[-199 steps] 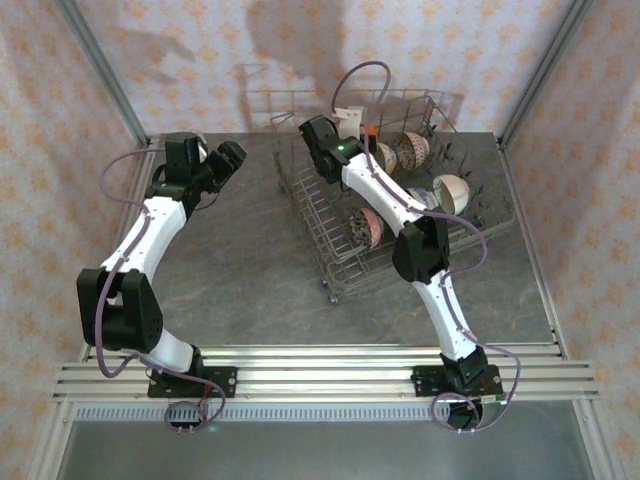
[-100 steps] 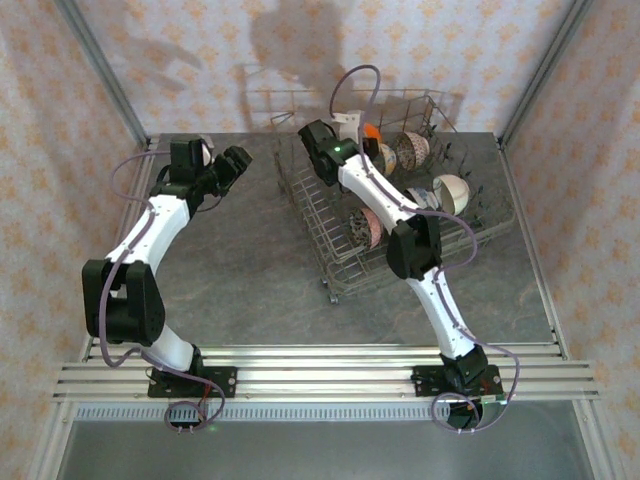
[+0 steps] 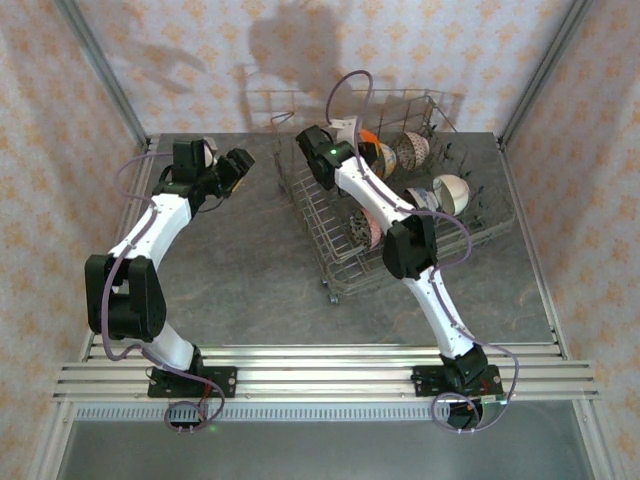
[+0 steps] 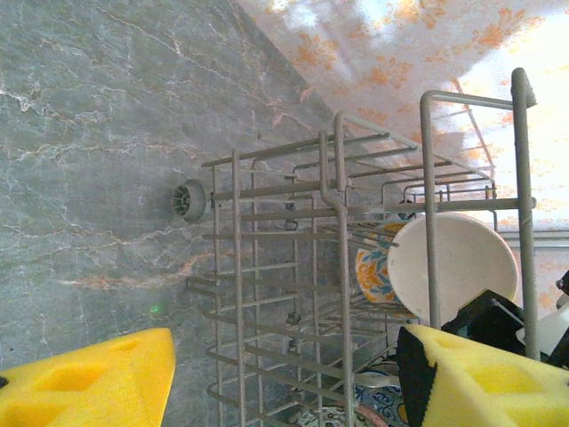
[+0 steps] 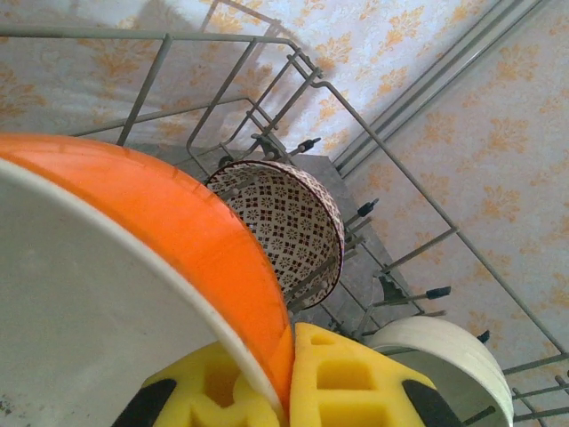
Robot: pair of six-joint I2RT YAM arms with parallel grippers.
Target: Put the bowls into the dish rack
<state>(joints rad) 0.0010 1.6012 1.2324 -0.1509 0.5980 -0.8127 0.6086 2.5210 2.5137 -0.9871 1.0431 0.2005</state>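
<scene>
Next, I release the orange bowl from my right gripper in the dish rack's back row (image 3: 360, 160), beside the blue-and-orange bowl.
The grey wire dish rack (image 3: 330, 215) stands at the back right of the table. My right gripper (image 5: 289, 356) is shut on the rim of an orange bowl (image 5: 178, 222) with a white inside, held over the rack's far end (image 3: 368, 140). Beside it in the rack stand a brown-patterned bowl (image 5: 293, 222) and a cream bowl (image 5: 444, 356). A pink-patterned bowl (image 3: 371, 228) stands on edge nearer the front. My left gripper (image 4: 284, 382) hangs open and empty to the left of the rack (image 4: 338, 222), facing the white inside of the orange bowl (image 4: 462, 267) and a blue-and-orange bowl (image 4: 372, 271).
The rack stands on small caster wheels (image 4: 188, 199). Bare grey marble table (image 3: 230, 270) stretches left and in front of the rack. Metal frame posts (image 3: 105, 70) and papered walls close in the back and sides.
The right gripper has turned a little, so the orange bowl shows more above the rack's far end. The left gripper has drifted slightly right, toward the rack.
</scene>
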